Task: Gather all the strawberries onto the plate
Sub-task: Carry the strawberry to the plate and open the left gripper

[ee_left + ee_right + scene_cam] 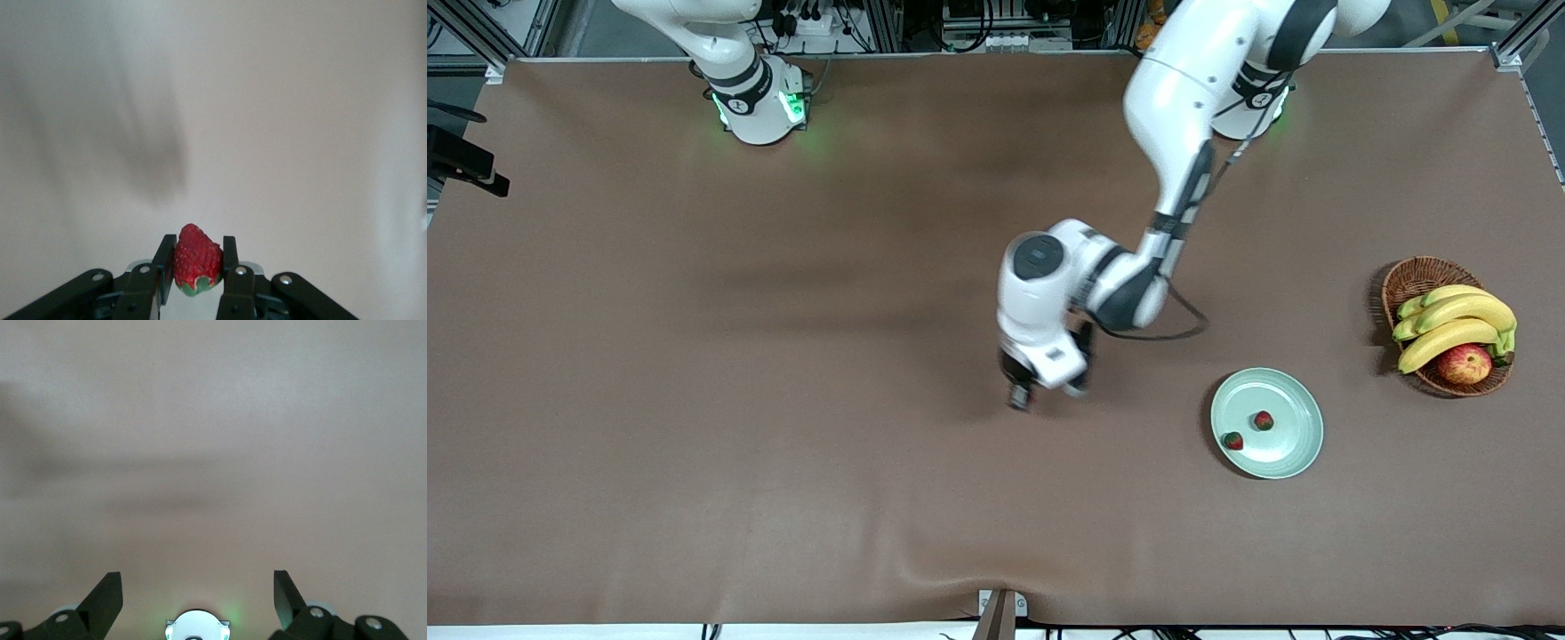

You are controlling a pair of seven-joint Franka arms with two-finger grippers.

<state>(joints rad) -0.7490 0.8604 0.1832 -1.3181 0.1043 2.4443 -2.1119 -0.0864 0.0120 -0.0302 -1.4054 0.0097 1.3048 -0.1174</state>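
Next, my left gripper releases the red strawberry on the plate [1248, 454], beside the strawberry by the plate's rim. The held strawberry is now over the bare table.
My left gripper [1047, 394] hangs over the bare table mid-way along it, toward the right arm's end from the plate. In the left wrist view the left gripper [197, 247] is shut on a red strawberry [197, 263], green cap toward the palm. The front view does not show this berry. The pale mint-green plate [1294, 449] lies on the table and holds two strawberries, one [1264, 420] near its middle and one [1233, 441] by its rim. My right gripper [197, 577] is open and empty, waiting above its own base [197, 627]; the front view shows its fingers at the left edge.
A brown wicker basket [1409, 280] with bananas [1458, 324] and a red-yellow apple [1464, 364] stands at the left arm's end of the table, beside the plate. A black cable [1183, 320] loops from the left arm's wrist.
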